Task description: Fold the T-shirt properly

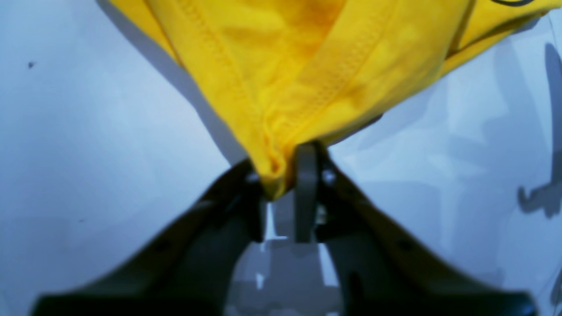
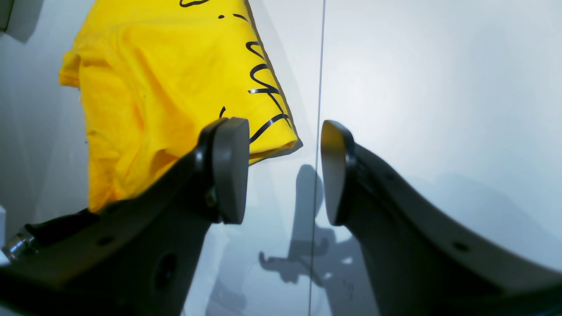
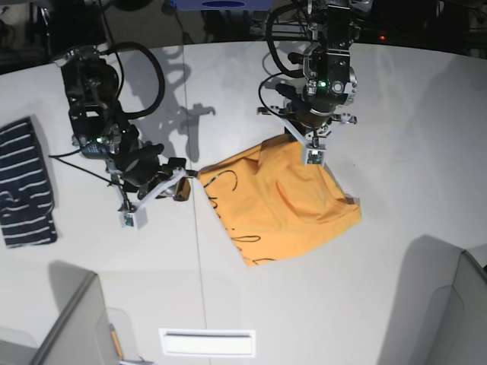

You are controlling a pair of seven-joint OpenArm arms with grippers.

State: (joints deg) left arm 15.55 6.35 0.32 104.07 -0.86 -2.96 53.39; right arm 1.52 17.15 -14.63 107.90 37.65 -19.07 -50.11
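My right gripper moves onto the orange-yellow T-shirt next. It should then pinch the shirt's lettered corner (image 3: 219, 185) (image 2: 246, 109), slightly inward among the black strokes.
The orange-yellow T-shirt (image 3: 293, 209) lies partly bunched on the white table, with black cursive lettering along its left edge. My left gripper (image 1: 285, 175) is shut on a hemmed fold of the shirt (image 1: 307, 66) and holds that edge lifted; in the base view it (image 3: 310, 152) is at the shirt's top. My right gripper (image 2: 285, 171) is open and empty. It hovers over bare table just beside the shirt's lettered corner (image 2: 175, 79). In the base view it (image 3: 183, 186) is at the shirt's left tip, apart from the cloth.
A navy white-striped garment (image 3: 27, 182) lies at the table's left edge. A thin seam (image 3: 195, 251) runs down the table (image 3: 396, 137) between the arms. Grey panels stand at the bottom left (image 3: 68, 327) and bottom right (image 3: 449, 312).
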